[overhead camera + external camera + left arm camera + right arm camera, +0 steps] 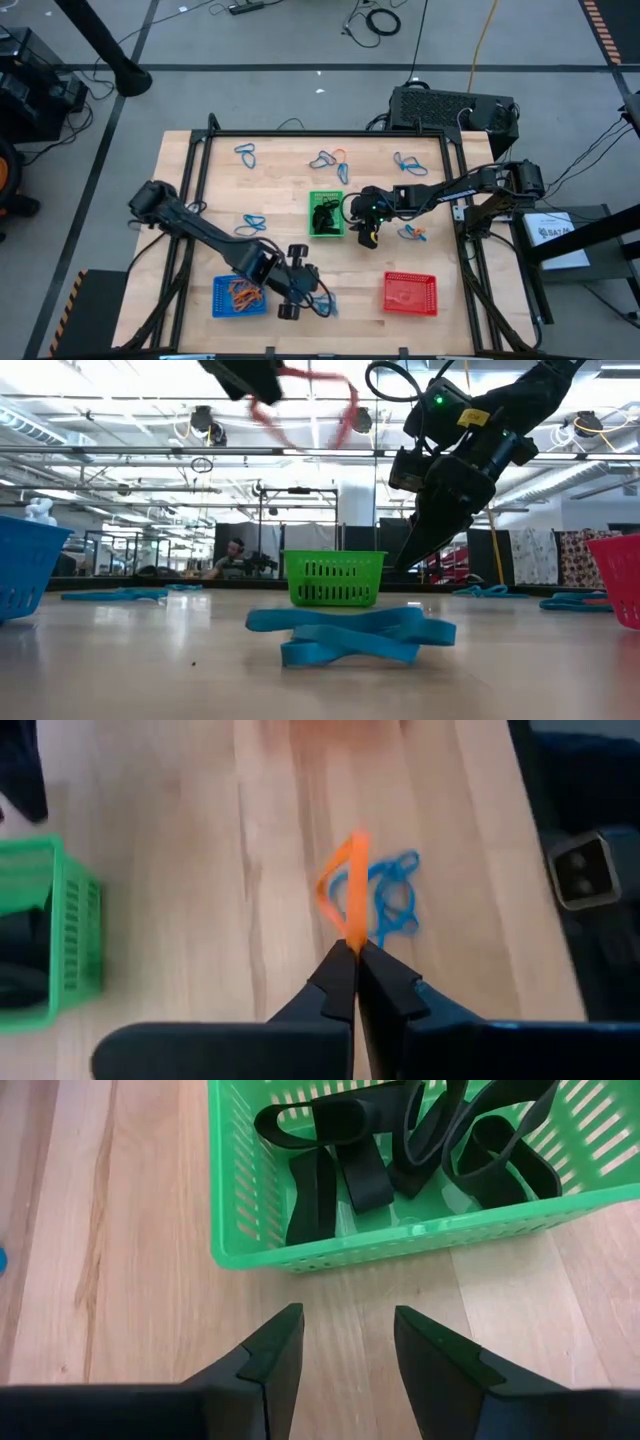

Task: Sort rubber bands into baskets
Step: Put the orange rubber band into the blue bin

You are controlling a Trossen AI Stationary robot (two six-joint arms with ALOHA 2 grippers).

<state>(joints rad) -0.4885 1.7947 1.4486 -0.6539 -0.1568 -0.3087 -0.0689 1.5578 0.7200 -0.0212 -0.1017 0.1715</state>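
Note:
Next, my left gripper lets go of the orange rubber band on the pile of orange rubber bands in the blue basket [243,295].
My left gripper [355,955] is shut on an orange rubber band [348,890], high above a blue band [395,905] that lies flat on the wood. In the high view it [305,290] is beside the blue basket [240,297], which holds orange bands. The low view shows the orange band [310,405] hanging in the air. My right gripper [345,1330] stands open with nothing between its fingers, just short of the green basket [400,1245], which holds black bands [360,1160]. The red basket [410,293] stands at the near right. My left gripper pinches one end of the orange band's loop [352,932] between its two fingertips. The fingers slant down from the table's left. The band is lifted clear of the table, and its loop stands out beyond the fingertips.
Loose blue bands lie at the far left [246,153], far right [408,163], mid left [254,222] and right of the green basket [412,233]. A blue and orange bunch [328,159] lies far centre. A black metal frame [200,150] borders the table.

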